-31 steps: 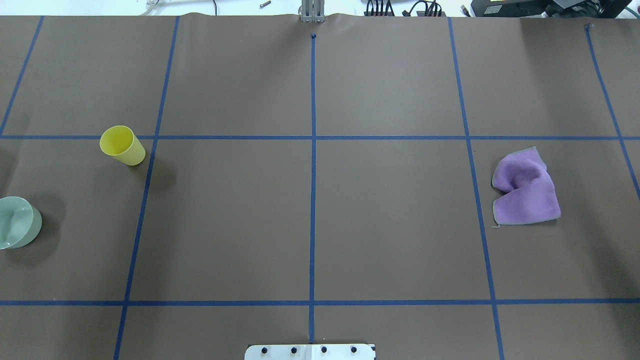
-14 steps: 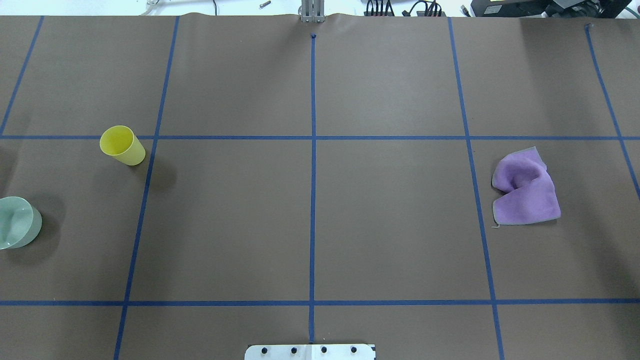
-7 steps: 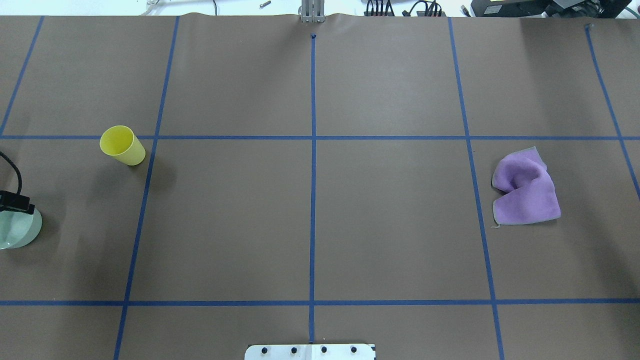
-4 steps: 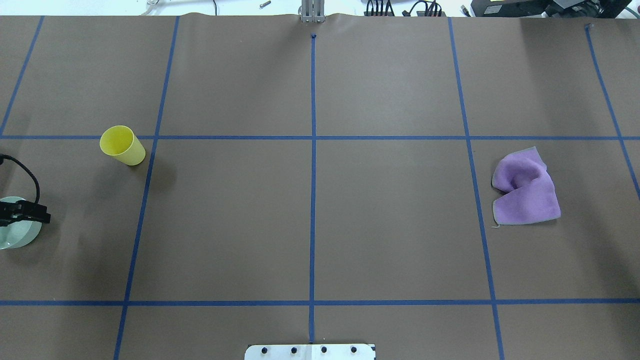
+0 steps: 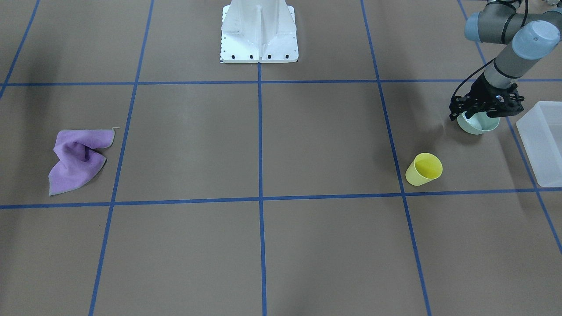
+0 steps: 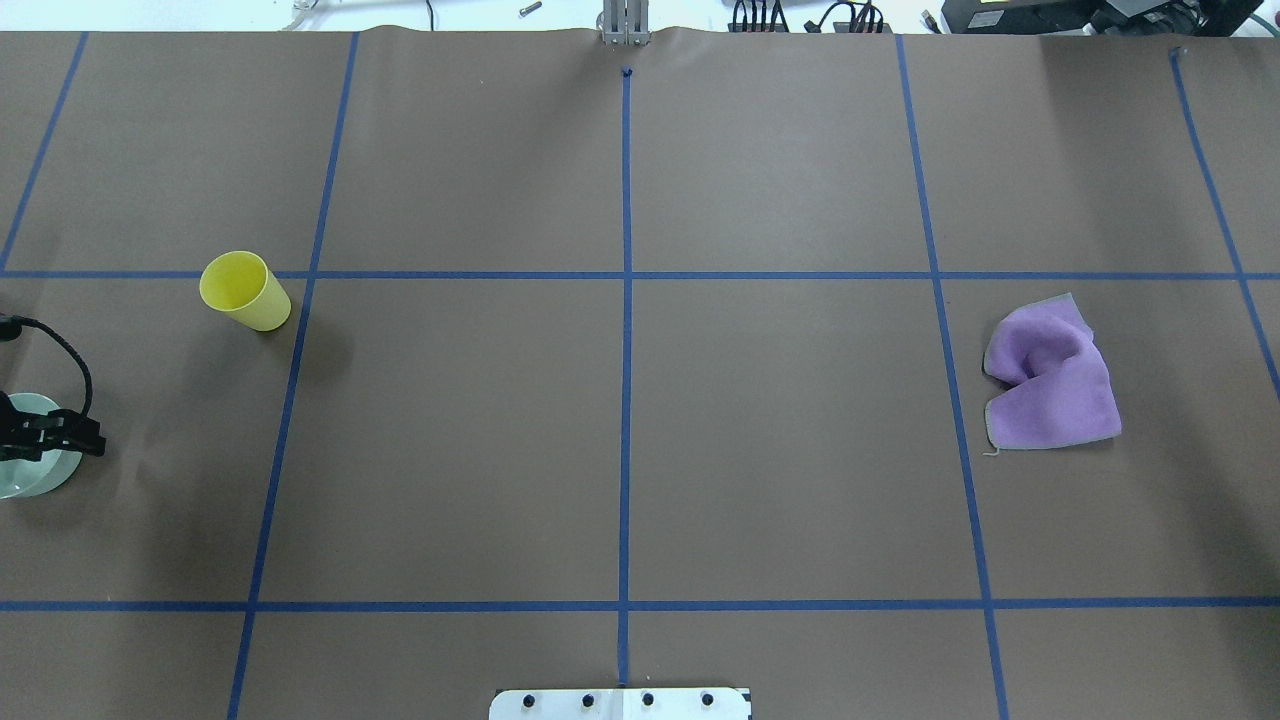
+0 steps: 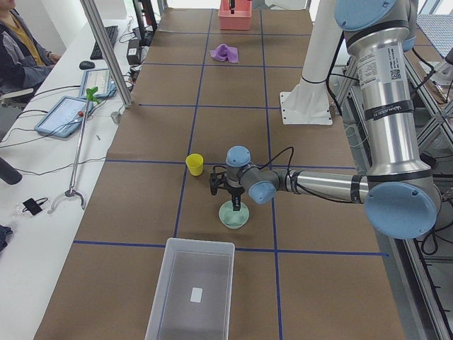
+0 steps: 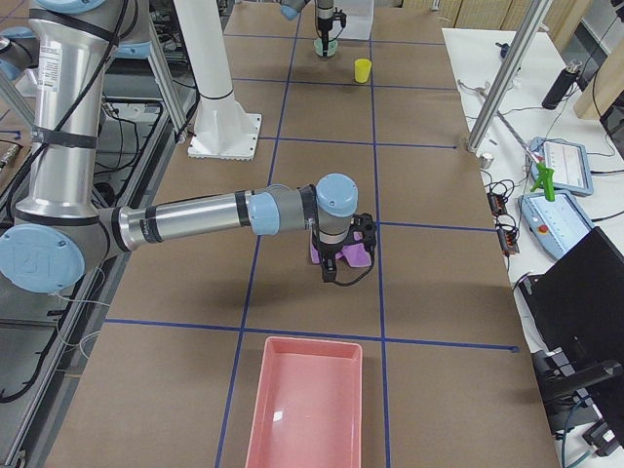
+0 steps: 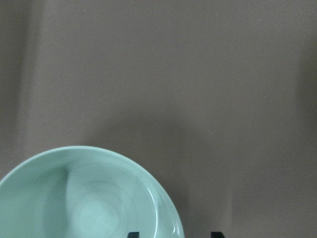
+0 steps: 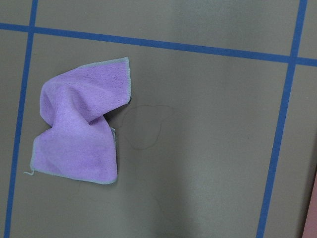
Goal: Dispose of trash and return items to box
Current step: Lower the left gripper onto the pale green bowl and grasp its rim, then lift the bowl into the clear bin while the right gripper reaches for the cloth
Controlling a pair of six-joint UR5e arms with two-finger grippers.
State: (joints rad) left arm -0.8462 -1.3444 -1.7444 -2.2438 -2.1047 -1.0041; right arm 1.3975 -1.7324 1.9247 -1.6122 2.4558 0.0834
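Note:
The robot's right gripper should next move down to the raised fold in the middle (image 5: 82, 151) (image 10: 70, 119) of the purple cloth and close there.
The pale mint-green bowl (image 5: 476, 127) stands upright near the table's left end, next to the translucent box (image 5: 542, 140). My left gripper (image 5: 483, 113) hangs right over the bowl. In the left wrist view the bowl (image 9: 84, 198) fills the lower left, and the gripper (image 9: 173, 234) is open, its fingertips (image 9: 132, 234) straddling the bowl's rim. The yellow cup (image 5: 423, 169) stands upright a short way off. My right gripper (image 8: 331, 265) hovers high above a purple cloth (image 8: 353, 255); I cannot tell whether it is open or shut.
The purple cloth (image 6: 1050, 375) lies crumpled on the right half of the table. A pink tray (image 8: 307, 400) sits at the table's right end. The white robot base (image 5: 259, 33) is at the robot's edge. Blue tape lines cross the brown table cover.
My left gripper has come in from the table's left edge and now sits over the mint bowl. The cup, the bowl and the cloth have not moved.

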